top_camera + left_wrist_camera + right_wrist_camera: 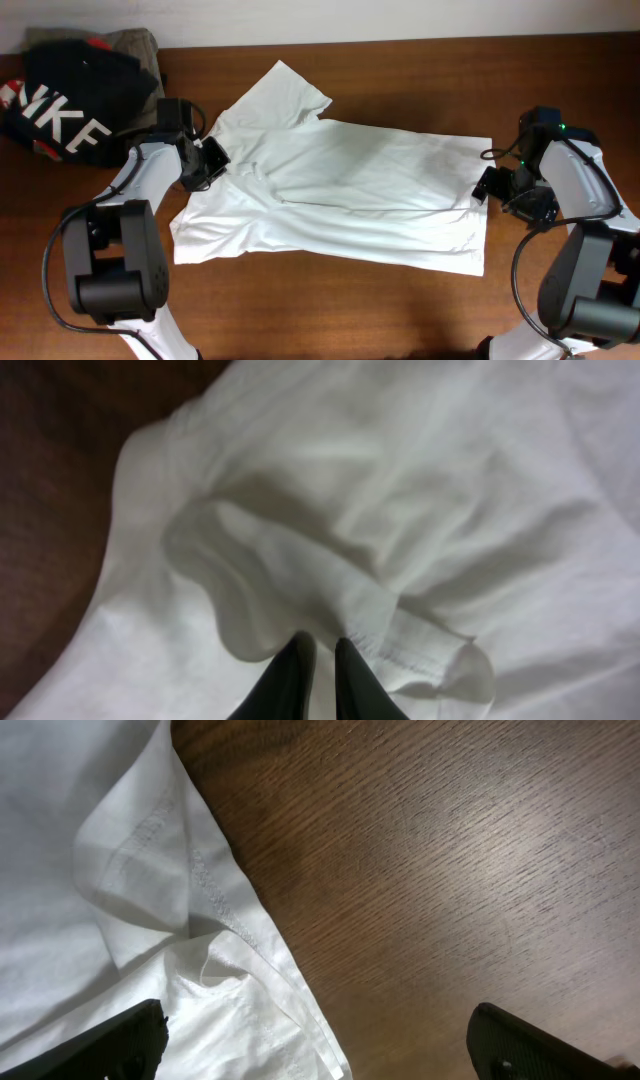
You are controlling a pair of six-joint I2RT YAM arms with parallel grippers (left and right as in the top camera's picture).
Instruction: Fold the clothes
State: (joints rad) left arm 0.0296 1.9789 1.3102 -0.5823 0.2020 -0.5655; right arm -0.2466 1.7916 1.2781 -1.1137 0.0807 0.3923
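Note:
The robot's right gripper needs to close on the white T-shirt's far corner (489, 142), at the T-shirt's end away from the sleeve that points to the far side.
A white T-shirt (340, 190) lies spread on the wooden table, partly folded over, with one sleeve (285, 85) pointing to the far side. My left gripper (207, 160) is at the shirt's left part. In the left wrist view its fingers (322, 648) are nearly together, pinching a fold of the white fabric (300, 560) by a stitched hem. My right gripper (492, 187) is at the shirt's right edge. In the right wrist view it (315, 1040) is wide open, straddling the shirt's hemmed corner (200, 980) and bare wood.
A pile of dark clothes with white NIKE lettering (65, 105) lies at the far left corner, over an olive garment (135, 42). Bare wood (400, 70) shows beyond and in front of the shirt.

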